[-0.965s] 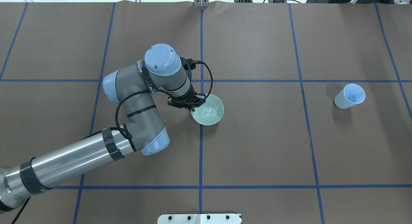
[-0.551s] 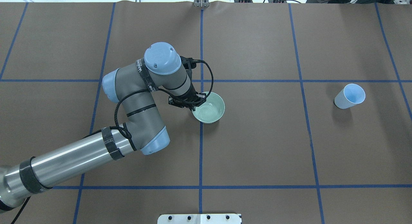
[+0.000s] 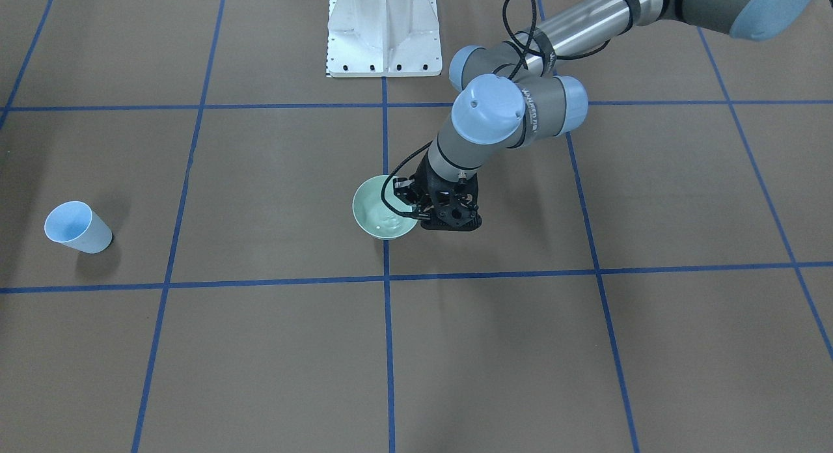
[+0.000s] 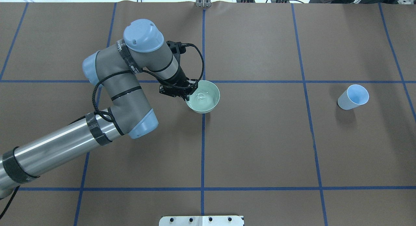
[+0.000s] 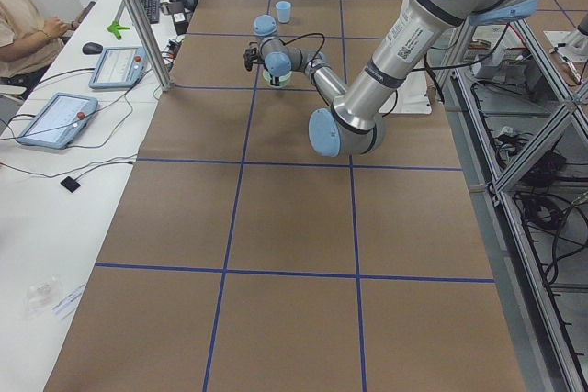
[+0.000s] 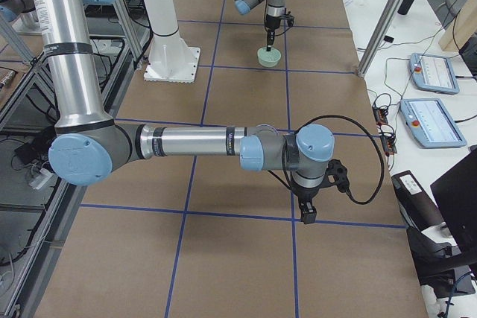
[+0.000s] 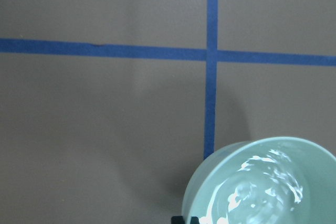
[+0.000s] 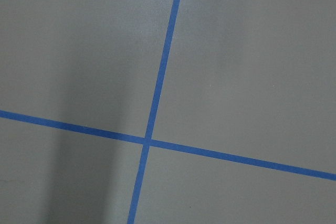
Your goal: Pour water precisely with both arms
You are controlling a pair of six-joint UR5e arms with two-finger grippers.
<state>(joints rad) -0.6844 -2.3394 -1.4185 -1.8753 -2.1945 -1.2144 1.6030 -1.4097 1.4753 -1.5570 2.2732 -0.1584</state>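
Note:
Next, my left gripper lets go of the pale green bowl between slanting tape lines point(image 3: 681, 196), on the side that is away from the light blue cup.
My left gripper point(image 4: 188, 93) is shut on the near-left rim of a pale green bowl point(image 4: 209, 101) and holds it level, slightly above the brown table. The water point(image 4: 201, 96) in the bowl shows as a faint sheen, and as white glints in the left wrist view point(image 7: 268, 187). The front-facing view also shows the left gripper point(image 3: 416, 209) on the bowl point(image 3: 377, 209). A light blue paper cup point(image 4: 352, 96) stands far to the right, apart from the bowl. My right gripper point(image 6: 308, 214) shows only in the exterior right view, and I cannot tell whether it is open or shut.
The white pedestal base point(image 3: 384, 30) stands at the robot's side of the table. Blue tape lines point(image 4: 203, 154) mark a grid on the brown table cover. An operator point(image 5: 23, 6) sits at a side table with tablets point(image 5: 55, 117) beyond the far edge.
My left arm has carried the bowl away from the robot and a little to the left. The water surface has shifted inside the bowl. The blue cup has not moved.

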